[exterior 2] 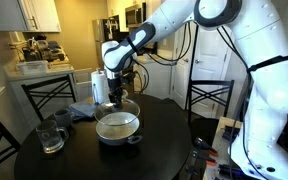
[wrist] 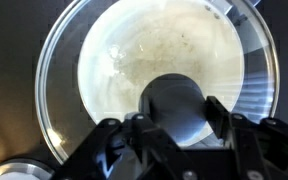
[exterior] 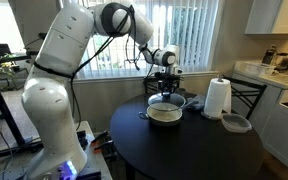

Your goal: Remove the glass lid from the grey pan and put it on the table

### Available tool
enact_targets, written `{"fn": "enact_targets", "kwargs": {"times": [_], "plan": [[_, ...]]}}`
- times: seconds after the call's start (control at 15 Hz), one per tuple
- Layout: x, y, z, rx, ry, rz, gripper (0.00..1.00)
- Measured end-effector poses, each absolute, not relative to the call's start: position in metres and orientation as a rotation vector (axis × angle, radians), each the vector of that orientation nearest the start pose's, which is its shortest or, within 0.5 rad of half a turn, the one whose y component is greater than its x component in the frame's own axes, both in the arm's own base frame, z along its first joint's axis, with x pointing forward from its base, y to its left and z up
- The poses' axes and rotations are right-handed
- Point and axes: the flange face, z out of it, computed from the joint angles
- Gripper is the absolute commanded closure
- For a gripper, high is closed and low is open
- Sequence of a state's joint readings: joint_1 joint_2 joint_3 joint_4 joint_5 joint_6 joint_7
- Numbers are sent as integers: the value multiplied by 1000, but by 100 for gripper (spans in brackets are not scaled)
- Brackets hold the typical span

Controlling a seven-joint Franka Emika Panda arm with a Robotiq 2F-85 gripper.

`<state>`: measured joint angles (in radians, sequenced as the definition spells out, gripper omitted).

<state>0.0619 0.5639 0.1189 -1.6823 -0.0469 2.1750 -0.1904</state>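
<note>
Next, my gripper releases the glass lid on the bare black table (exterior: 167, 149) in front of the grey pan.
The grey pan (exterior: 165, 115) sits on the round black table (exterior: 199, 155), near its far edge; it also shows in an exterior view (exterior 2: 117, 127). The glass lid (exterior: 167, 98) hangs tilted just above the pan, clear of its rim (exterior 2: 121, 101). My gripper (exterior: 165, 82) is shut on the lid's dark centre knob (wrist: 174, 108). In the wrist view the lid (wrist: 64, 80) fills the frame, and the pan's pale interior shows through the glass. The gripper fingers (wrist: 174, 125) close on the knob from both sides.
A paper towel roll (exterior: 217, 98) stands beside the pan, with a shallow clear plastic container (exterior: 236, 123) near it. A glass mug (exterior 2: 51, 137) and a blue cloth (exterior 2: 82, 110) lie on the table. Chairs (exterior 2: 208, 100) ring the table. A counter (exterior: 274, 75) stands behind.
</note>
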Motion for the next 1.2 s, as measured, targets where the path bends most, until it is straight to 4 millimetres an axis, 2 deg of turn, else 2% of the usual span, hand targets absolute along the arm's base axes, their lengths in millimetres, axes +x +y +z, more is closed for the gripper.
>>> {"fn": "enact_targets", "kwargs": {"times": [0.27,0.53,0.87,1.2], "plan": [[640,107,293,-3080,-542,99,67],[614,83,294,-3109,-436,113,67],[562,31,294,-3106,-196,8,67],[500,-34,288,-3034,176,-105,67]]}}
